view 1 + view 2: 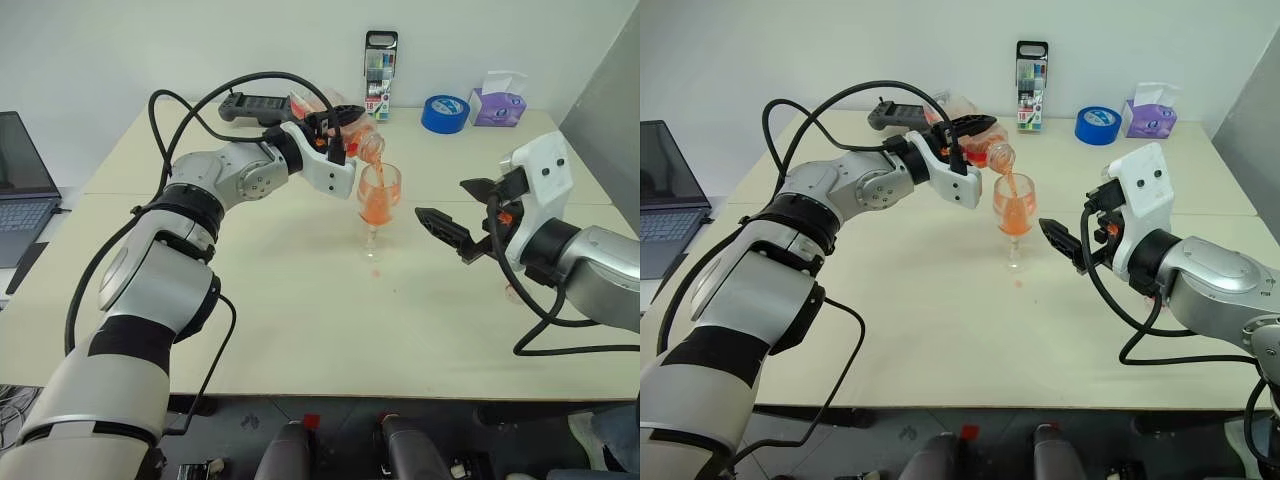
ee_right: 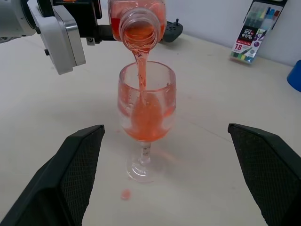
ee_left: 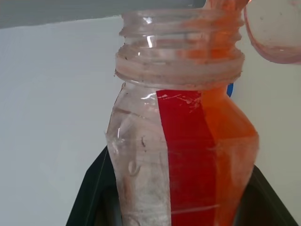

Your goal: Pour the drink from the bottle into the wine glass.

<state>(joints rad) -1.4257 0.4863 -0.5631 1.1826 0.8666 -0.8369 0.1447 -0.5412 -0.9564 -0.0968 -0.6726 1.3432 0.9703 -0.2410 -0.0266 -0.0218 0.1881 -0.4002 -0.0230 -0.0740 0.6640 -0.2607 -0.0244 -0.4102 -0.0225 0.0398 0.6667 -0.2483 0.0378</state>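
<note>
I should let go of the bottle with my left gripper, leaving it upright on the table (image 1: 230, 233) between the black controller and the front edge of the table.
My left gripper (image 1: 335, 128) is shut on the bottle (image 1: 358, 132), a small clear plastic one with a red label strip (image 3: 181, 155) and no cap on its threaded neck. It is tipped over the wine glass (image 1: 379, 200), which stands upright mid-table. A thin stream of the orange drink (image 2: 140, 70) runs from the bottle's mouth into the bowl, where orange liquid has pooled (image 2: 143, 120). To the right of the glass, and apart from it, my right gripper (image 1: 462, 212) is open and holds nothing.
A small orange drop (image 2: 125, 194) lies on the table by the glass's foot. Along the back edge stand a marker pack (image 1: 380, 75), a blue tape roll (image 1: 445, 113), a tissue box (image 1: 498, 100) and a black controller (image 1: 255, 107). A laptop (image 1: 20, 190) sits at far left.
</note>
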